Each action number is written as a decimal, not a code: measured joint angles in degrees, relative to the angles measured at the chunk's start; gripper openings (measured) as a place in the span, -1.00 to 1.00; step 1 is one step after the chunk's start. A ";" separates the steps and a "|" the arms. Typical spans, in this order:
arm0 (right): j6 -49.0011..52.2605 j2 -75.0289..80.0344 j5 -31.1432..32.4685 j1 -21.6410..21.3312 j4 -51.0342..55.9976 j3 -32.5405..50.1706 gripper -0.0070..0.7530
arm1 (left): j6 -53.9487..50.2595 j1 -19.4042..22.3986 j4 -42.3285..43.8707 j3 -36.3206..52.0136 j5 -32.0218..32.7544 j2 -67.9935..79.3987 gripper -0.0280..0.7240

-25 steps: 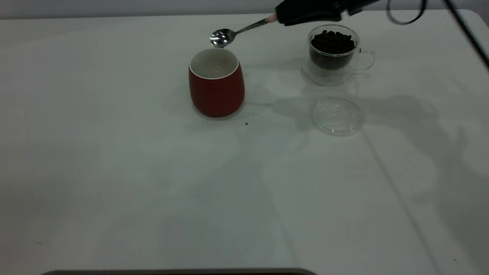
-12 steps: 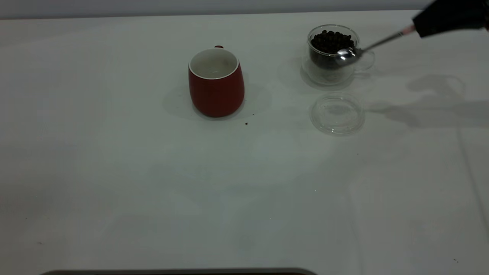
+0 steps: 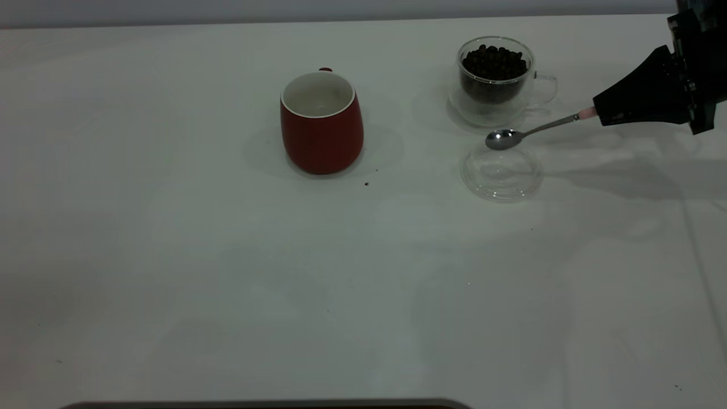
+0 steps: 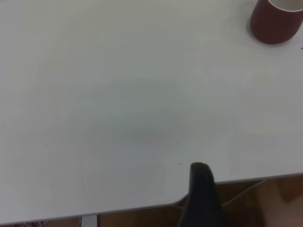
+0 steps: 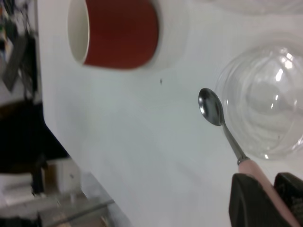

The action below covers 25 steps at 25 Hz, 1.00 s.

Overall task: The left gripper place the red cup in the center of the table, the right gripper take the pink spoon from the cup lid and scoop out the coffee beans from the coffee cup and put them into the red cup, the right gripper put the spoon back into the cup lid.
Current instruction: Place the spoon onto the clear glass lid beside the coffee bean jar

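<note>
Next, my right gripper lets go of the pink spoon so that it rests across the rim of the glass cup lid (image 3: 537, 161) (image 5: 280, 150), bowl inside. The spoon's bowl now hovers by that lid's far rim.
The red cup (image 3: 321, 122) stands upright near the table's middle, its white inside showing no beans. At the back right, the clear coffee cup (image 3: 497, 79) holds dark coffee beans (image 3: 493, 62). In front of it the glass cup lid (image 3: 501, 172) lies flat. My right gripper (image 3: 601, 113) is shut on the pink spoon (image 3: 502, 139) by its handle. The spoon's empty metal bowl (image 5: 210, 106) hovers by the lid's (image 5: 265, 109) far rim. Only a dark part of my left gripper (image 4: 201, 189) shows, at the table's near-left edge, far from the red cup (image 4: 277, 21).
The white table (image 3: 227, 272) stretches wide in front of and left of the cups. A tiny dark crumb (image 3: 366, 184) lies just right of the red cup's base. The table's edge (image 4: 142, 208) runs close by the left gripper.
My right gripper carried the spoon from above the red cup rightward past the coffee cup. It now holds the spoon lower, with the bowl at the lid's far rim.
</note>
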 joint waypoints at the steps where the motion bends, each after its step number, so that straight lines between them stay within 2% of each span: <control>1: 0.00 0.22 -0.18 -0.11 0.46 0.00 -0.72 | 0.00 0.00 0.00 0.00 0.00 0.00 0.63; 25: -0.22 8.93 -1.73 -0.03 5.82 -0.12 -0.71 | 0.00 0.00 0.00 0.00 0.00 0.00 0.63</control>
